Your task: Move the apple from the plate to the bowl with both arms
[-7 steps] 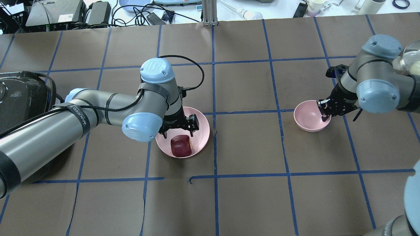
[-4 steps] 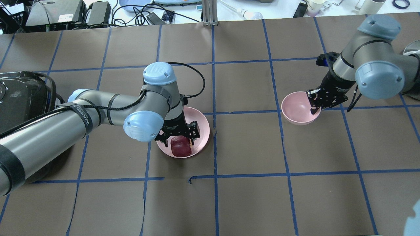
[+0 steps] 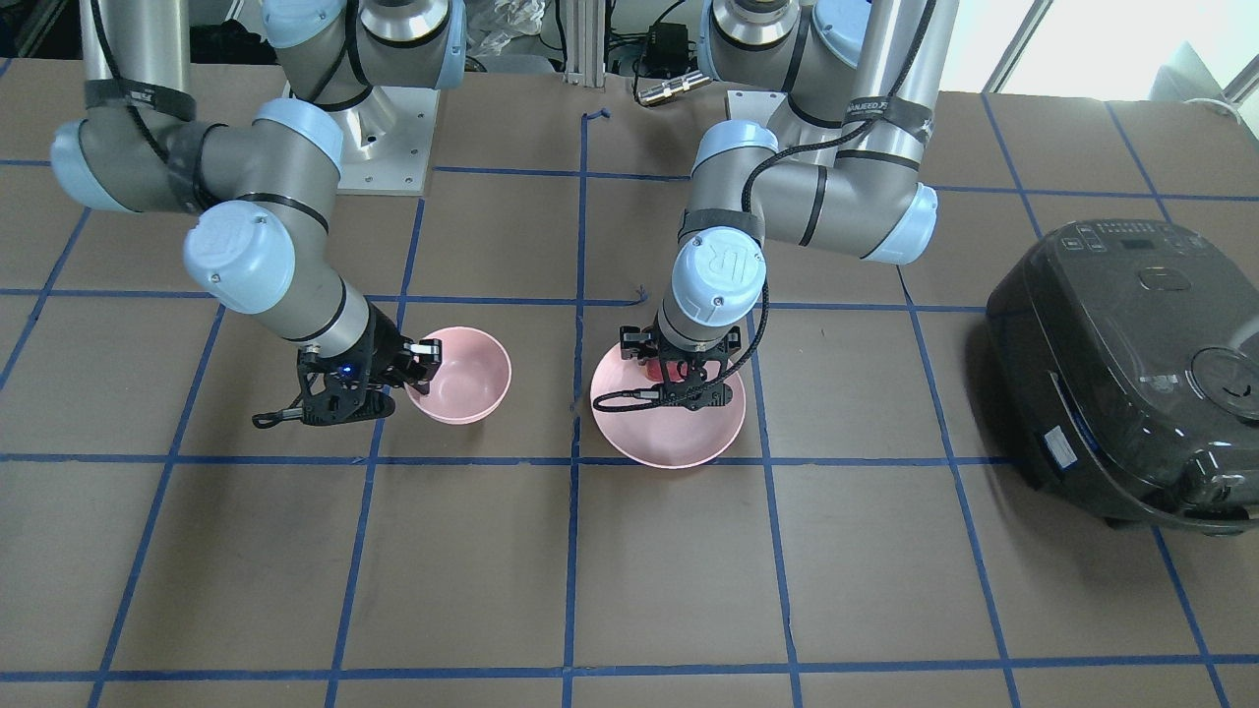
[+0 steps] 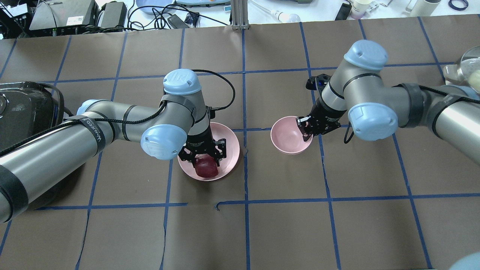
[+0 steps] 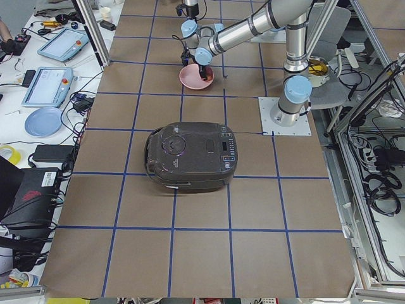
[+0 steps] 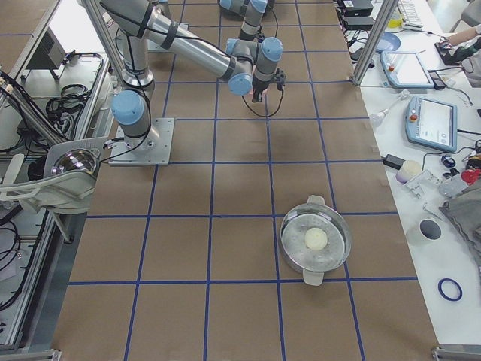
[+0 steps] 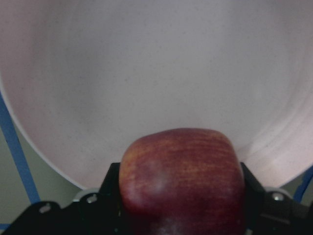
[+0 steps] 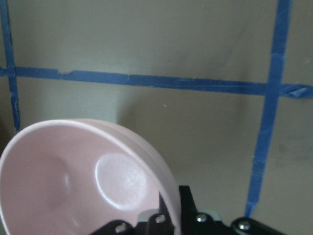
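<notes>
My left gripper should release the dark red apple inside the small pink bowl [image 3: 480, 374] next to the pale pink plate.
The dark red apple [image 4: 206, 168] lies on the near side of the pale pink plate [image 4: 230, 140], left of the table's middle. My left gripper [image 4: 204, 154] is down in the plate with one finger on each side of the apple. The left wrist view shows the apple [image 7: 181, 178] filling the gap between the black fingers [image 7: 110, 188]. My right gripper [image 4: 305, 131] is shut on the right rim of the small pink bowl [image 4: 288, 134] and holds it just right of the plate. The bowl [image 8: 73, 186] is empty. In the front-facing view the left gripper [image 3: 684, 379] hides most of the apple.
A black rice cooker [image 4: 22, 112] stands at the robot's far left, beside the left arm. A metal pot with a white ball [image 6: 316, 239] stands at the far right. Blue tape lines grid the brown table. Cables and devices lie beyond the far edge.
My right arm has carried the bowl leftward, from the right side to close beside the plate. My left gripper has moved toward me and down, around the apple.
</notes>
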Available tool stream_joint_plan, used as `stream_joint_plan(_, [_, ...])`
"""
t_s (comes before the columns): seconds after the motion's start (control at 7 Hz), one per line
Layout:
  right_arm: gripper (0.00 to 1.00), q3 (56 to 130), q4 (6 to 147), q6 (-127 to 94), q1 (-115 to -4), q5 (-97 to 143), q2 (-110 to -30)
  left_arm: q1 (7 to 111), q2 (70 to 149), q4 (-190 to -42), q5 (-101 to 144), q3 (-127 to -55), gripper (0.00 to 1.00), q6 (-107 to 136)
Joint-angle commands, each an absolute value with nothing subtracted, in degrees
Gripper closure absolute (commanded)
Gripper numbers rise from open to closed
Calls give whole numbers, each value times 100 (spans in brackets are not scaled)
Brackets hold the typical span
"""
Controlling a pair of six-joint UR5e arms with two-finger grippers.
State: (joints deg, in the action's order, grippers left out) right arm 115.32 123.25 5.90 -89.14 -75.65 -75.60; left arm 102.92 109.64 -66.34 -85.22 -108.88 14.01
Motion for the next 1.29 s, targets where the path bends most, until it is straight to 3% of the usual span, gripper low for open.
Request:
stream_joint_plan(0.0, [100,12294,13305,545,-8956,-7321,-7480,10257,10934,-6994,-8543,-10383,100,1397])
stream_joint_plan(0.14, [100,12313,13289,545,-8973,-7304,-7479,10248,10925,-7292,-8552,-10101,100,1397])
stream_joint_plan(0.29, [64,12270,13306,554,-8974,-7321,-7488,10248,10916,-7365,-8534,-9907,100,1502])
stream_joint_plan(0.43, [1,12217,13298,519,-8956,-7321,-7549,10248,10907,-7365,-8465,-9827,100,1851])
stream_joint_plan(0.71, [0,11596,12409,510,-8895,-7435,-7838,10265,10986,-7252,-7598,-9704,100,3244])
stream_joint_plan(1.14, [0,9971,10226,527,-8632,-8881,-8095,10676,11143,-6492,-6805,-9686,100,4906])
